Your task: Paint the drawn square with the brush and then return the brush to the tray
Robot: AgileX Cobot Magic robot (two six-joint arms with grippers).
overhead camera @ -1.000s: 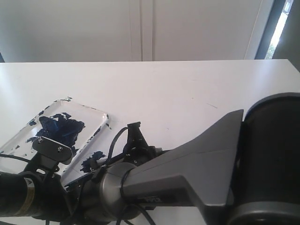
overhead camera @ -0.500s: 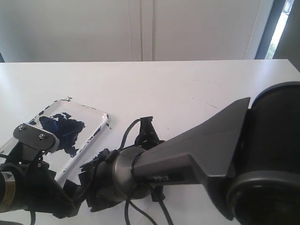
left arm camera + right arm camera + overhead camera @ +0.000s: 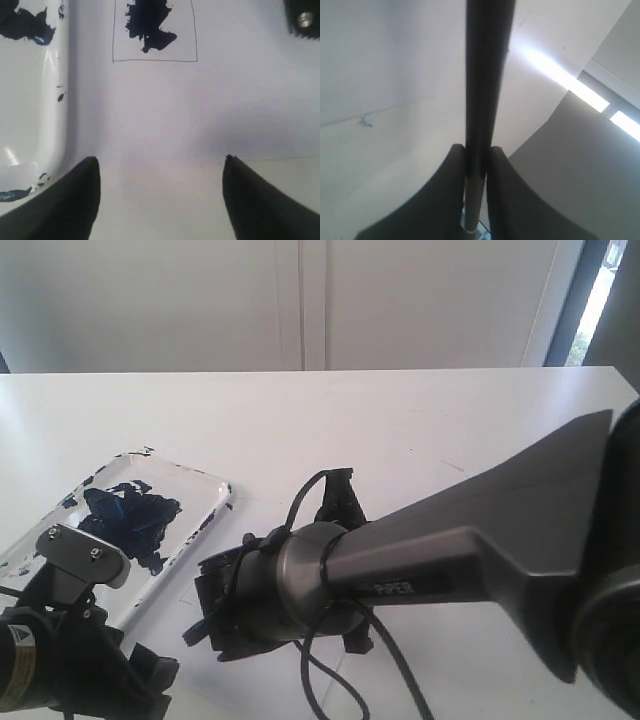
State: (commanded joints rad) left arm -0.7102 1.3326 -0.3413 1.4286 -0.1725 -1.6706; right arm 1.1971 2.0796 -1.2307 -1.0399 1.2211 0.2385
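Next, I lay the brush, now held low beside the tray's corner, across the white paper (image 3: 288, 551) beside the tray with my right gripper, bristles propped over the tray's rim.
The brush (image 3: 487, 75), a long black stick with a narrow silver band (image 3: 471, 231), runs between the fingers of my right gripper (image 3: 477, 150), which is shut on its handle. Its tip is out of sight. In the exterior view that right gripper (image 3: 215, 615) hangs low beside the near corner of the tray (image 3: 190, 490), white and blotched dark blue. The drawn square (image 3: 155, 30) lies on the paper next to the tray (image 3: 30, 100), its inside partly smeared dark blue. My left gripper (image 3: 160, 162) is open over bare paper, short of the square.
The right arm (image 3: 450, 550) stretches across the front of the white table (image 3: 400, 430). The left arm (image 3: 70, 640) sits at the lower left beside the tray. The square is drawn on a white paper sheet (image 3: 225, 110). A black part with a screw (image 3: 302, 20) shows by the square.
In the exterior view the right arm has swung to the right and stretched out, carrying its gripper away from the tray's edge. The left arm has shifted a little to the left.
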